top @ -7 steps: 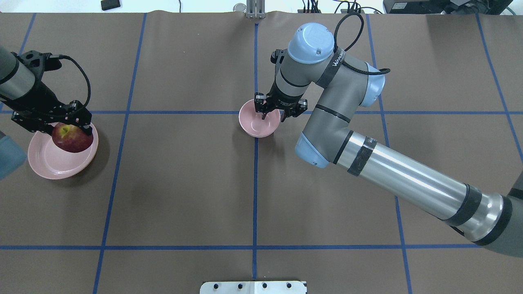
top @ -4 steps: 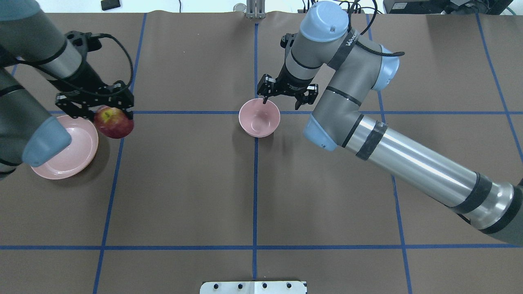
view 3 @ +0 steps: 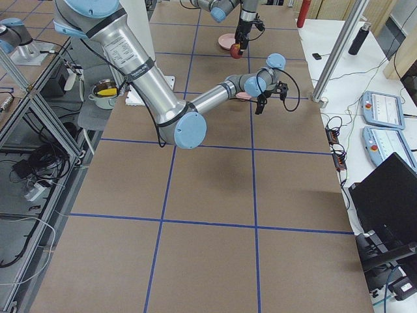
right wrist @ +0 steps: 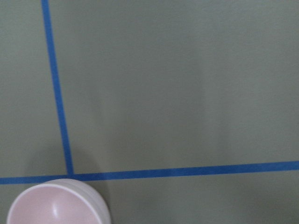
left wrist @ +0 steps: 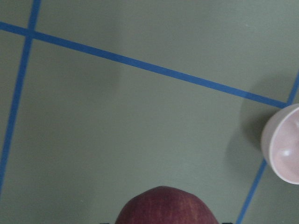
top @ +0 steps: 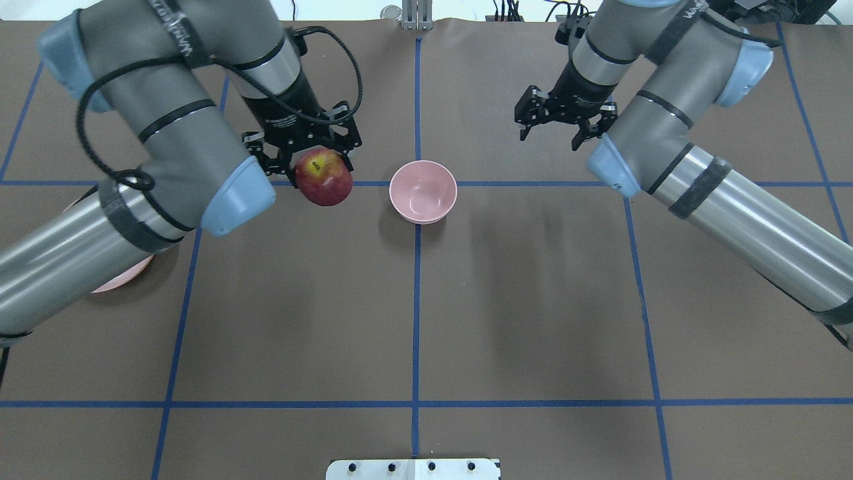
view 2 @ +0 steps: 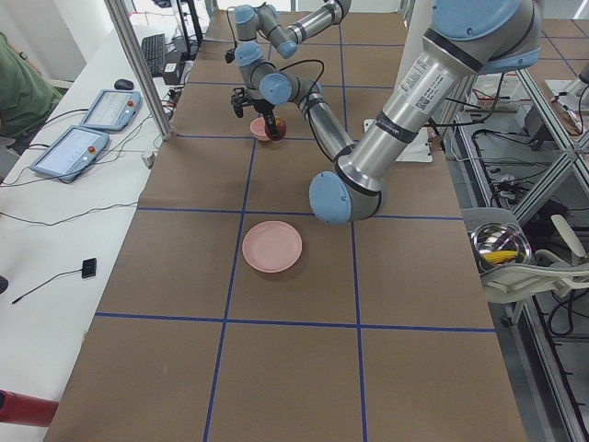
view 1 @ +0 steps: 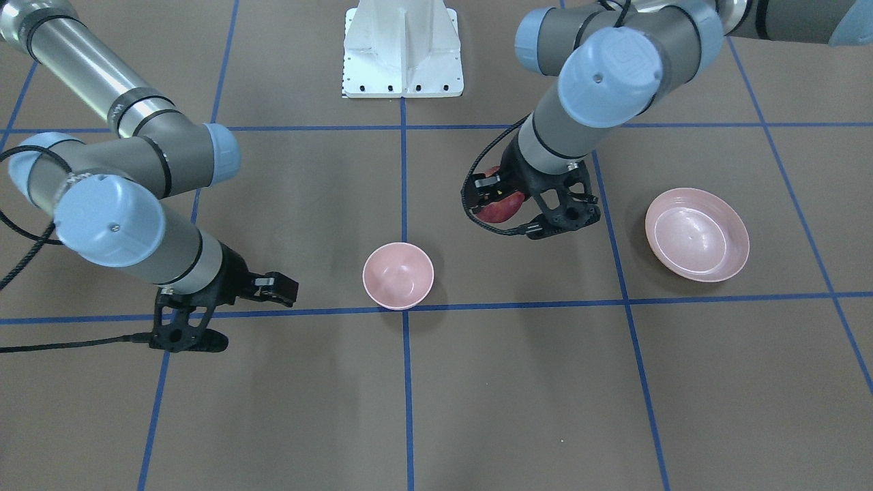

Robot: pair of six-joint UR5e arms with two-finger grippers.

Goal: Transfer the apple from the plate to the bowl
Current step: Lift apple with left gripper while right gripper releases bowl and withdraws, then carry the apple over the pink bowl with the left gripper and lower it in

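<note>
The robot's left gripper should release the dark red apple inside the small pink bowl (view 1: 397, 284), close to the middle of the bowl's bottom.
My left gripper (top: 321, 160) is shut on the dark red apple (top: 324, 177) and holds it above the table, just left of the bowl (top: 423, 192). The front view shows the apple (view 1: 500, 206) half hidden behind the gripper. In the left wrist view the apple (left wrist: 166, 207) is at the bottom edge and the bowl (left wrist: 285, 145) at the right edge. The small pink bowl (view 1: 397, 275) stands empty at the table's centre line. The pink plate (view 1: 697, 234) is empty; overhead my left arm hides most of it (top: 123, 279). My right gripper (top: 550, 132) is open and empty, well to the right of the bowl.
Blue tape lines cross the brown table cover. A white mounting plate (view 1: 402, 51) sits at the robot's base. My right forearm (top: 733, 213) lies across the right half of the table. A metal bowl (view 2: 500, 247) sits off the table beside it.
My left gripper has lifted the apple off the plate and carried it right, close to the bowl. My right gripper has left the bowl and moved away to the far right.
</note>
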